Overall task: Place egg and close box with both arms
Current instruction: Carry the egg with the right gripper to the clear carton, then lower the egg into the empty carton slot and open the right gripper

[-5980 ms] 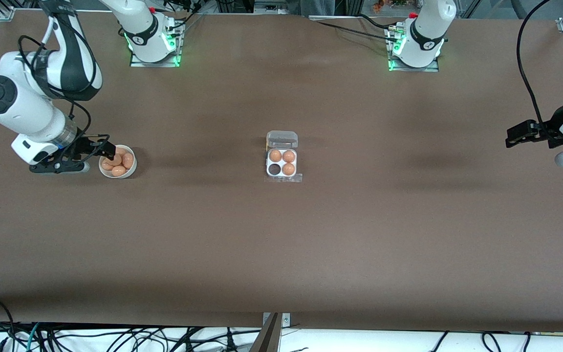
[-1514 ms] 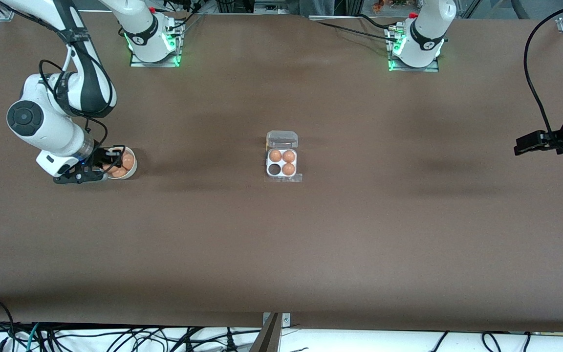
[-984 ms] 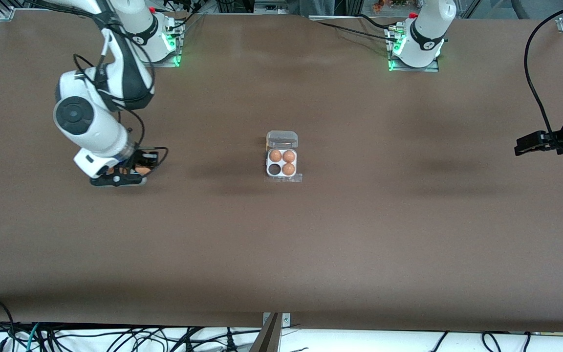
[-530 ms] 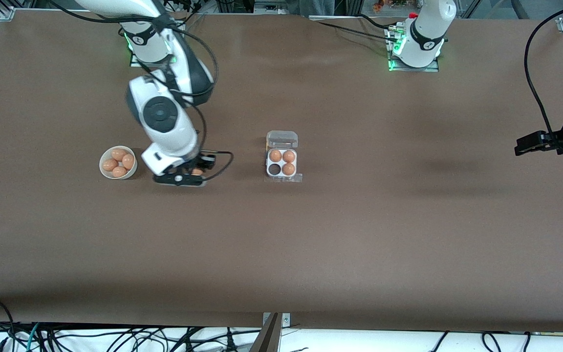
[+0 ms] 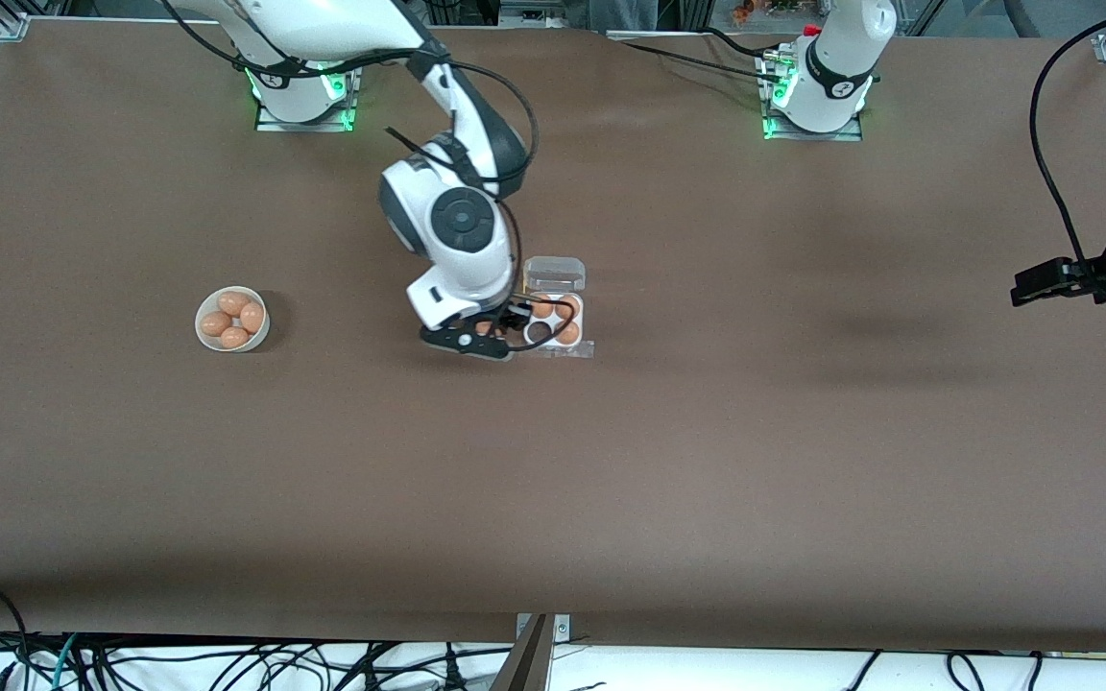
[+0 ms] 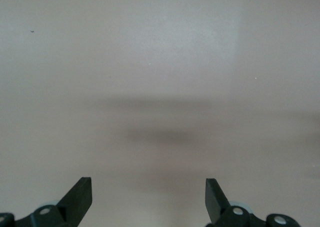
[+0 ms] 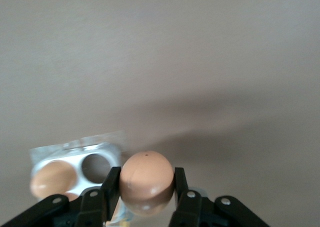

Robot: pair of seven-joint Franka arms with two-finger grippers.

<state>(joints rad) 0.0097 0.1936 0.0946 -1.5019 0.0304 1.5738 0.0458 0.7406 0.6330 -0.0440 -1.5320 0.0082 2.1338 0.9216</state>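
My right gripper is going to release the orange-brown egg in the empty dark cell of the white tray (image 5: 539, 332) (image 7: 96, 168).
My right gripper (image 5: 493, 331) is shut on an orange-brown egg (image 7: 146, 181) and holds it over the table right beside the box (image 5: 555, 344), at the box's edge toward the right arm's end. The box is a white four-cell tray with three eggs in it, one empty dark cell (image 5: 539, 332) and its clear lid (image 5: 554, 273) folded open. In the right wrist view the empty cell (image 7: 96, 166) shows next to the held egg. My left gripper (image 5: 1033, 279) is open and empty, waiting over the left arm's end of the table; in its wrist view (image 6: 148, 197) only bare table shows.
A round white bowl (image 5: 203, 312) with four eggs stands toward the right arm's end of the table, level with the box. Cables hang along the table's near edge.
My right gripper has lifted an egg out of the bowl and carried it across the table to the box's edge. The left arm has shifted slightly toward its own end of the table and the near edge.
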